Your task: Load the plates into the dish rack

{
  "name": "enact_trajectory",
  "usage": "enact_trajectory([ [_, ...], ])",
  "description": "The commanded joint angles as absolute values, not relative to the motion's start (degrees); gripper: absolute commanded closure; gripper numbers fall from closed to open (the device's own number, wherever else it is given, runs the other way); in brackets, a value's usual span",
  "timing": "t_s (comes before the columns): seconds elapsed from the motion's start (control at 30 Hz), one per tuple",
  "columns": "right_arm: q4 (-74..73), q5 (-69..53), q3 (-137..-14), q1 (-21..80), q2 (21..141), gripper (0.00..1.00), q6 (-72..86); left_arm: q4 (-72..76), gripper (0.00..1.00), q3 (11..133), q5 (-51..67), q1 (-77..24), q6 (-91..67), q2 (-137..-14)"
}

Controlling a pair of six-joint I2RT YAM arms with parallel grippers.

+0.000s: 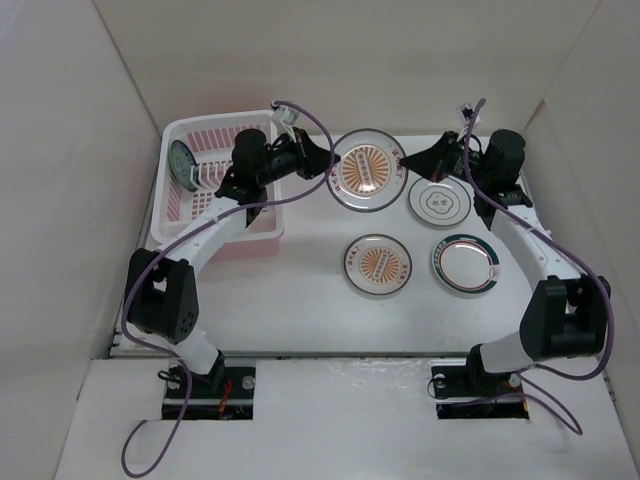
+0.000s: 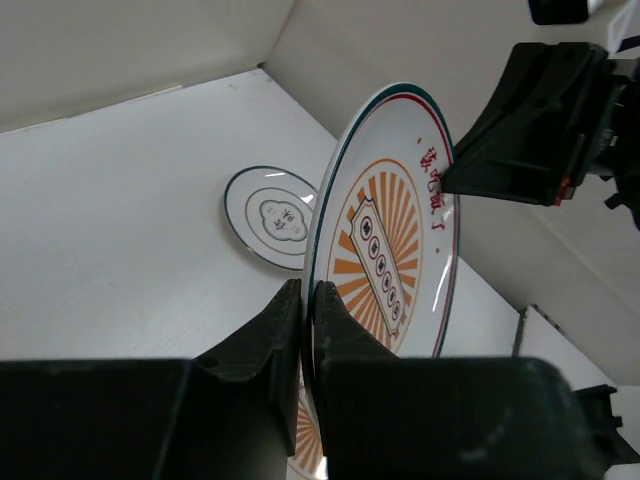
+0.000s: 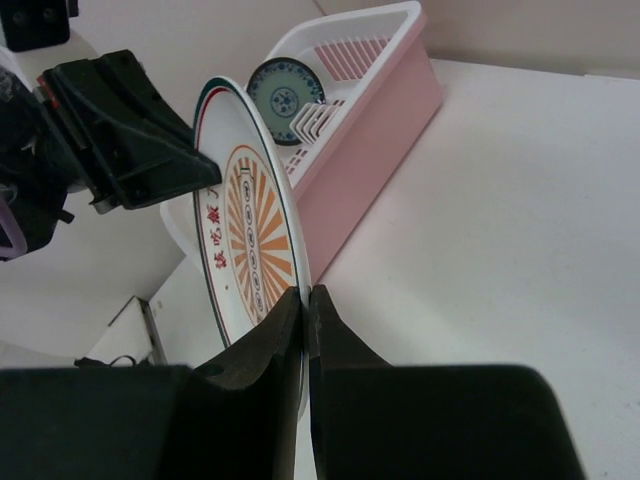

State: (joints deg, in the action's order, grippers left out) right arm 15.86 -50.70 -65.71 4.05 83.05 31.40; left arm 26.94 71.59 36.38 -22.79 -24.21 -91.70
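Note:
The orange sunburst plate will stay upright as I let go of it with my left gripper in the rack's wires (image 1: 194,164) beside the dark teal plate.
Both grippers are shut on opposite rim edges of one orange sunburst plate (image 1: 368,170), held above the table right of the dish rack (image 1: 262,232). My left gripper (image 1: 328,160) pinches its left rim, my right gripper (image 1: 408,165) its right rim. In the left wrist view my gripper (image 2: 308,300) clamps the plate (image 2: 390,240). In the right wrist view my gripper (image 3: 305,300) clamps it (image 3: 250,240). The dark teal plate (image 1: 183,163) stands upright in the rack's tines. The second sunburst plate (image 1: 378,265), the grey-rimmed white plate (image 1: 440,203) and the dark-rimmed white plate (image 1: 465,263) lie flat on the table.
The pink rack (image 3: 370,110) sits at the far left with the teal plate (image 3: 285,100) in it. White walls enclose the table on the left, back and right. The grey-rimmed plate (image 2: 270,215) lies to the right of the held plate.

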Motion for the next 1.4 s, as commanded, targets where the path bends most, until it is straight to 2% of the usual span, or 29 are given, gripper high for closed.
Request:
enact_trajectory([
  [0.0, 22.9, -54.1, -66.6, 4.0, 82.8, 1.0, 32.9, 35.4, 1.0, 70.9, 42.6, -22.9, -28.5, -92.4],
  [0.07, 22.9, -54.1, -66.1, 4.0, 82.8, 0.97, 33.4, 35.4, 1.0, 71.5, 41.6, -22.9, -29.1, -92.4],
  [0.1, 22.9, -54.1, -66.1, 4.0, 83.3, 0.65, 33.4, 35.4, 1.0, 71.5, 40.2, -22.9, -29.1, -92.4],
  [0.2, 22.9, -54.1, -66.1, 4.0, 83.8, 0.37, 33.4, 31.8, 1.0, 71.5, 36.1, -22.9, -27.1, -89.3],
  [0.23, 22.9, -52.9, -66.1, 4.0, 84.5, 0.16, 33.4, 30.3, 1.0, 72.8, 32.2, -22.9, -26.3, -88.5],
  [0.3, 22.9, -51.8, -66.1, 4.0, 84.5, 0.0, 34.0, 23.3, 1.0, 74.8, 27.4, -22.9, -22.8, -86.7],
  [0.5, 17.8, -45.0, -66.1, 3.4, 84.5, 0.0, 32.3, 5.8, 1.0, 84.6, -5.3, -22.9, -12.5, -81.2],
  [0.57, 15.4, -43.9, -66.1, 3.4, 84.5, 0.0, 30.6, 5.8, 1.0, 84.6, -15.8, -22.3, -5.7, -79.2],
  [0.7, 14.0, -41.2, -66.1, 4.6, 83.9, 0.0, 29.8, 10.1, 1.0, 79.7, -25.8, -21.2, 3.0, -74.4],
  [0.93, 11.9, -40.2, -66.6, 9.2, 82.8, 0.0, 28.2, 25.4, 1.0, 69.4, -30.8, -15.9, 20.2, -72.4],
  [1.37, 10.8, -39.6, -67.8, 12.5, 82.8, 0.0, 27.0, 34.5, 1.0, 67.6, -25.2, -4.8, 23.4, -82.8],
])
